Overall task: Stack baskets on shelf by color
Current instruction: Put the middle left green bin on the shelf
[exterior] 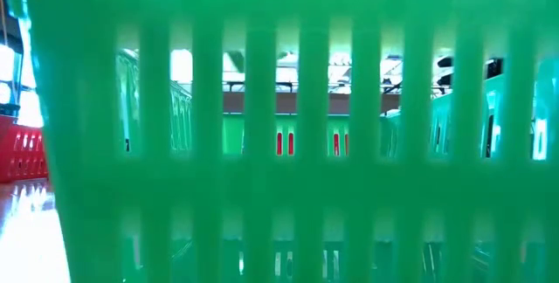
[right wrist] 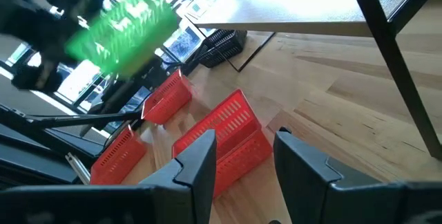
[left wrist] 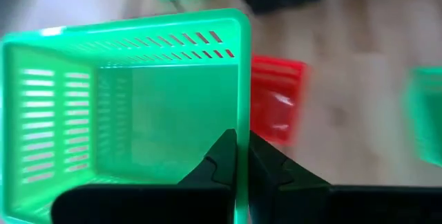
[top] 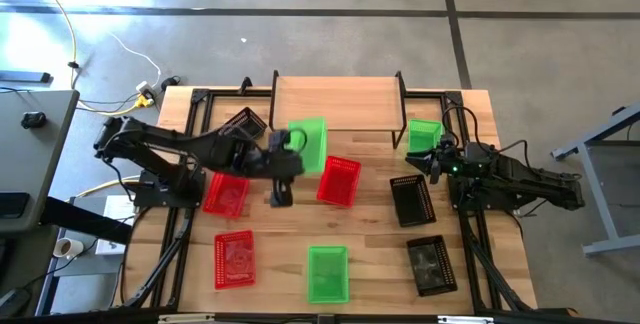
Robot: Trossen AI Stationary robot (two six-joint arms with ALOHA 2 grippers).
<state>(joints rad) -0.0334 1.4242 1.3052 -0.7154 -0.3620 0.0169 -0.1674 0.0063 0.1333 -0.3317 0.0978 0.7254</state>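
I should use my left gripper to set the green basket down on the shelf end (top: 298, 100) nearest to the black basket.
My left gripper (top: 288, 150) is shut on the side wall of a green basket (top: 310, 144), holding it off the table just in front of the shelf (top: 337, 99). In the left wrist view the fingers (left wrist: 224, 162) pinch that green basket (left wrist: 124, 99) at its rim. My right gripper (top: 418, 161) stands open and empty at the right, beside another green basket (top: 424, 136). A red basket (top: 338, 181) lies between the two grippers. The right wrist view shows the lifted green basket (right wrist: 124, 27) and the red basket (right wrist: 224, 137) past the right gripper (right wrist: 245, 146).
Two red baskets (top: 226, 193) (top: 234, 259) lie at the left and a black one (top: 243, 124) by the shelf's left leg. Two black baskets (top: 411, 200) (top: 432, 264) lie at the right. A third green basket (top: 327, 272) at the front fills the low view (exterior: 279, 143).
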